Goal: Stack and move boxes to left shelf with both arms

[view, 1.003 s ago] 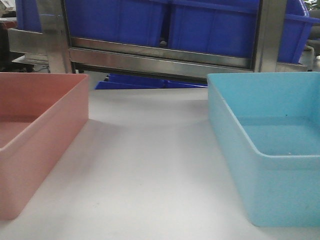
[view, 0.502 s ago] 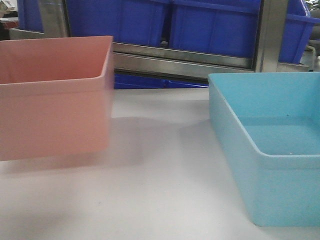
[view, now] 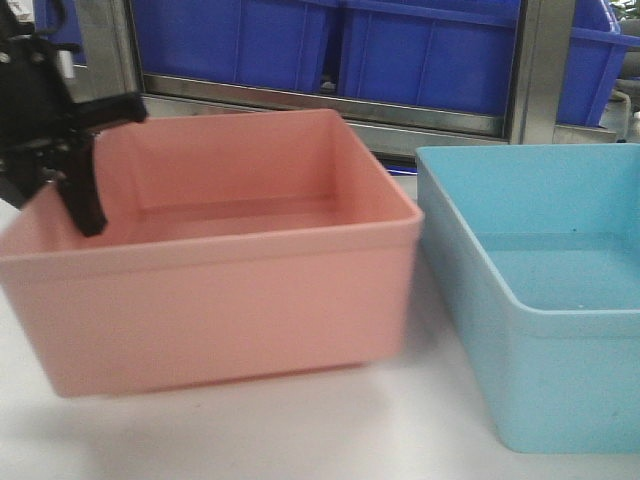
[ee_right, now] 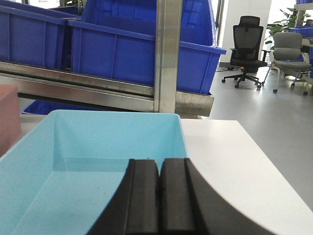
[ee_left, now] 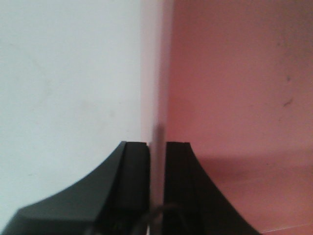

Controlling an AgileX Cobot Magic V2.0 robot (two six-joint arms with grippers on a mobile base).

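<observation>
The robot's left gripper will release the salmon pink tub flat on the white table, snug (view: 280, 332) against the light blue tub.
The salmon pink tub (view: 230, 290) sits left of centre in the front view, slightly tilted, its right wall close beside the light blue tub (view: 540, 330). My left gripper (view: 82, 205) is shut on the pink tub's left wall, one finger inside it. In the left wrist view the jaws (ee_left: 156, 144) clamp that thin wall (ee_left: 157, 98), with the pink inside to the right. My right gripper (ee_right: 159, 161) is shut and empty, above the near end of the light blue tub (ee_right: 73, 142). The roller shelf lane is out of view.
A steel rack with a brushed crossbar (view: 320, 105) and an upright post (ee_right: 167, 54) stands behind the white table (ee_right: 230, 161), holding dark royal-blue bins (view: 420, 50). Office chairs (ee_right: 247, 49) stand on the floor at the far right.
The pink tub has moved from the far left to the middle, rising off the table on the way, and is now held slightly tilted just above the table beside the light blue tub. My left gripper has come into view on its wall.
</observation>
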